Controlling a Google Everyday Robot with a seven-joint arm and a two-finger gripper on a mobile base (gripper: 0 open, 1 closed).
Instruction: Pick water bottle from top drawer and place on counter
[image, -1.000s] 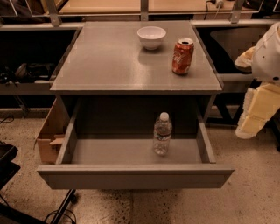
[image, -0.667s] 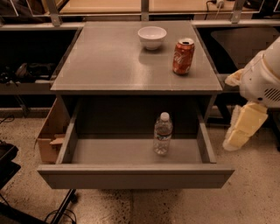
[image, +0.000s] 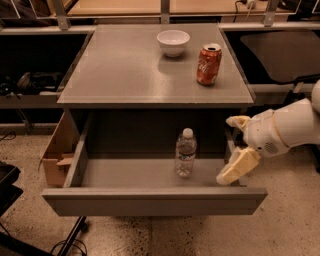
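Next, my gripper needs to go to the water bottle in the top drawer and close on its upper half (image: 186, 146), below its white cap.
The water bottle (image: 185, 153), clear with a white cap and white label band, stands upright on the grey floor of the open top drawer (image: 150, 200), right of its middle. My gripper (image: 226, 150) comes in from the right over the drawer's right side, just right of the bottle and not touching it. Its two pale fingers are spread apart and hold nothing. The grey counter (image: 125, 70) lies above the drawer.
A white bowl (image: 173, 42) and a red soda can (image: 208, 64) stand at the back right of the counter. A cardboard box (image: 56, 152) sits on the floor left of the drawer. Dark shelves flank the cabinet.
My arm has swung in from the far right and lowered toward the drawer, bringing the gripper close to the bottle's right side. The bottle has not moved.
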